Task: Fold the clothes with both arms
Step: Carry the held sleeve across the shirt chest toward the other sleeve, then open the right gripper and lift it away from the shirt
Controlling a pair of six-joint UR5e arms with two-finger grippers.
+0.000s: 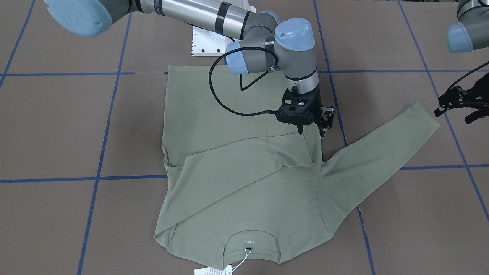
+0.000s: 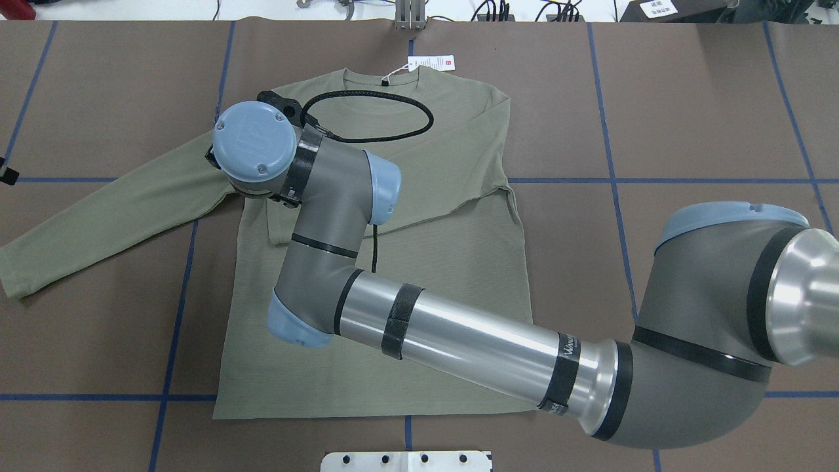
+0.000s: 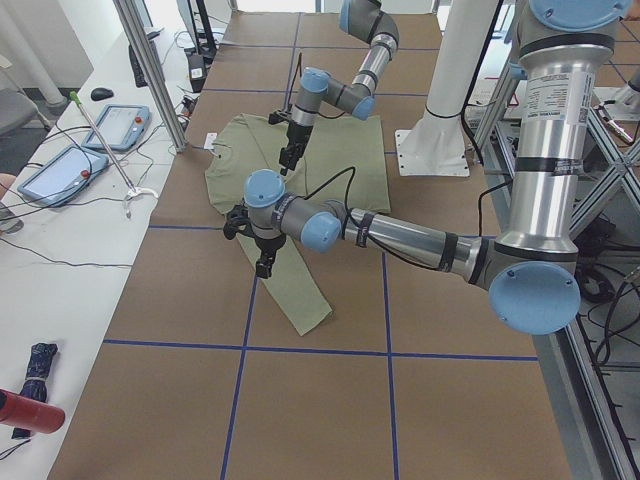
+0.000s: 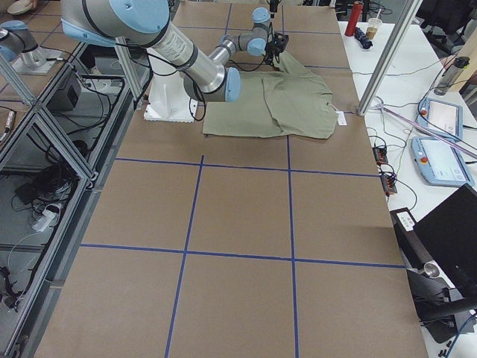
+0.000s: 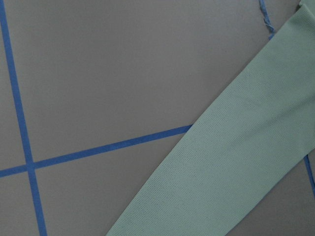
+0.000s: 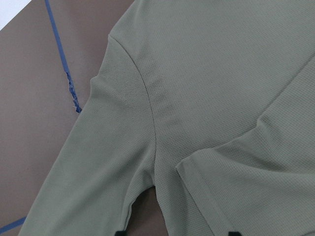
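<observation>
The robot's left gripper will close on the spread sleeve's cuff [image 1: 434,123] of the olive-green shirt, at the corner of the cuff towards the neck side.
The olive-green shirt [image 1: 237,183] lies flat on the brown table, neck and white hang tag [image 1: 214,270] towards the far side. One sleeve is folded across the body. The other sleeve [image 1: 382,152] lies spread out towards my left arm and also shows in the left wrist view [image 5: 236,162]. My right gripper [image 1: 311,133] reaches across and hovers well above the folded sleeve's cuff [image 6: 197,182], partly open and empty; its black fingertips [image 6: 231,233] are still moving apart. My left gripper [image 1: 451,117] hangs open and empty above the table beside the spread sleeve's cuff.
The white base pedestal [image 2: 406,461] stands at the near table edge behind the shirt's hem. Blue tape lines [image 2: 609,180] cross the brown table cover. A side table with tablets [image 3: 60,170] and an aluminium post [image 3: 150,70] lies along the brown table's long side edge.
</observation>
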